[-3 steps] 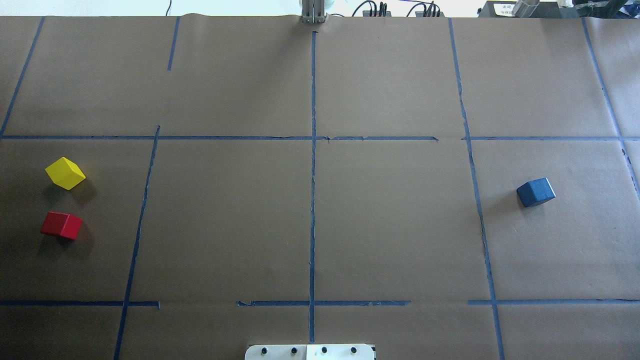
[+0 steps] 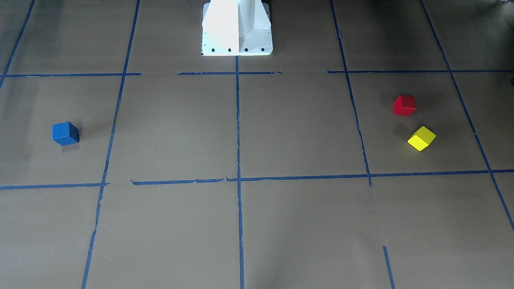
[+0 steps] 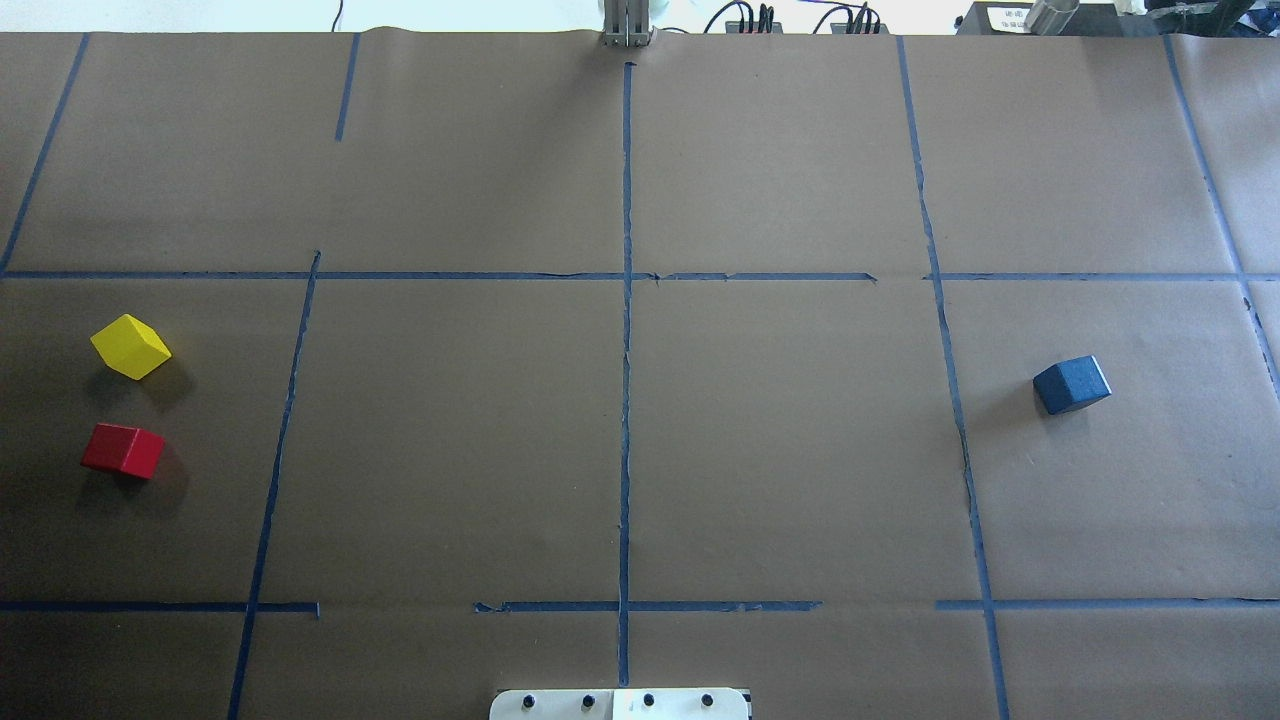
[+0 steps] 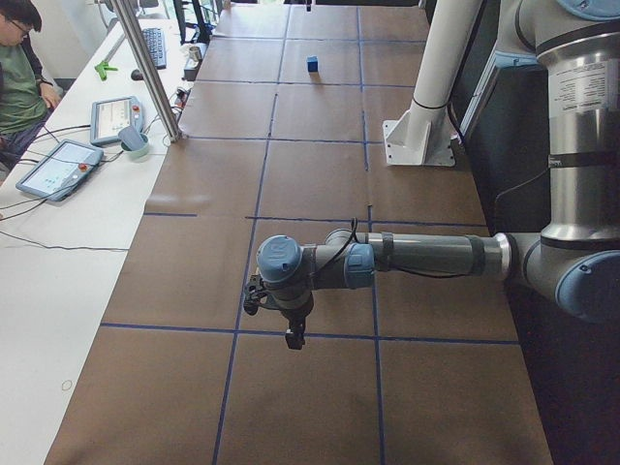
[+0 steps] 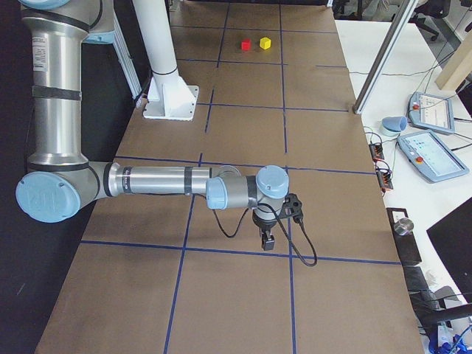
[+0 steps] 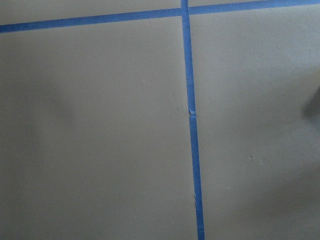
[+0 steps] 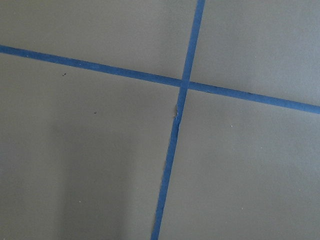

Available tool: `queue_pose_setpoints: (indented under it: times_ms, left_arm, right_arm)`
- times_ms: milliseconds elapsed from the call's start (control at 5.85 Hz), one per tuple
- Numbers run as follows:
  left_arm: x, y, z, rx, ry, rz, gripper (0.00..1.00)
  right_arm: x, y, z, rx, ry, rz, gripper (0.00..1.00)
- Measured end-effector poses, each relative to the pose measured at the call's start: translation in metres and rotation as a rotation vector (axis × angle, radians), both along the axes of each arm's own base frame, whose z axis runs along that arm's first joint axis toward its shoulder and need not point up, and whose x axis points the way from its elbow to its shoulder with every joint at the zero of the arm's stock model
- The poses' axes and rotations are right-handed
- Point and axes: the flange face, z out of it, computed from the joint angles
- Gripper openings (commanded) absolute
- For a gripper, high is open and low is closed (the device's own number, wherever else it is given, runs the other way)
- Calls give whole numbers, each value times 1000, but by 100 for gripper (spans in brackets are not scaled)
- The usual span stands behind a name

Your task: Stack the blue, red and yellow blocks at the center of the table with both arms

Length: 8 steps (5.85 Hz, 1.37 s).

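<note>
My right gripper will grip the opposite sides of the blue block [image 2: 65, 132], which lies by itself, away from the red block and the yellow block.
The yellow block [image 3: 130, 347] and the red block [image 3: 122, 450] lie close together at the table's left side; both also show in the front-facing view as the red block [image 2: 404, 105] and the yellow block [image 2: 421, 138]. The blue block [image 3: 1072, 384] lies alone at the right side. The table's center holds no block. My left gripper [image 4: 289, 339] shows only in the exterior left view, hanging over the table. My right gripper [image 5: 267, 243] shows in the exterior right view and, barely, at the top edge of the exterior left view. I cannot tell whether either is open or shut. Both wrist views show only brown paper and blue tape.
Blue tape lines [image 3: 626, 350] divide the brown table into a grid. The white robot base [image 2: 237, 28] stands at the near middle edge. A metal pole [image 4: 150, 68], tablets [image 4: 58, 167] and a seated operator [image 4: 19, 68] are beside the far edge.
</note>
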Motion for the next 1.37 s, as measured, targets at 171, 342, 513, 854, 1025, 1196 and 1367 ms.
queue_pose_setpoints:
  times_ms: [171,342,513,854,1025,1196,1367]
  left_arm:
    - [5,-1,-1,1,6,9,100]
    - [12,-1,-2,-2,25,20,100]
    - [17,-1,-2,-7,47,26,100]
    - [18,-1,-1,-13,56,27,100]
    - [19,-1,-1,-14,56,27,100]
    - [19,0,-1,-15,56,27,100]
    - [19,1,0,-17,56,26,100]
  right_arm:
    - [-22,-4,-13,77,-13,-43,100]
    - [-50,-7,-34,119,-30,-67,100]
    - [-90,-4,-70,111,-54,-60,100]
    - [-166,16,-123,33,-59,4,100]
    - [-194,25,-126,18,-46,42,100]
    - [-216,32,-118,16,-36,64,100]
    - [-230,35,-104,15,-29,61,100]
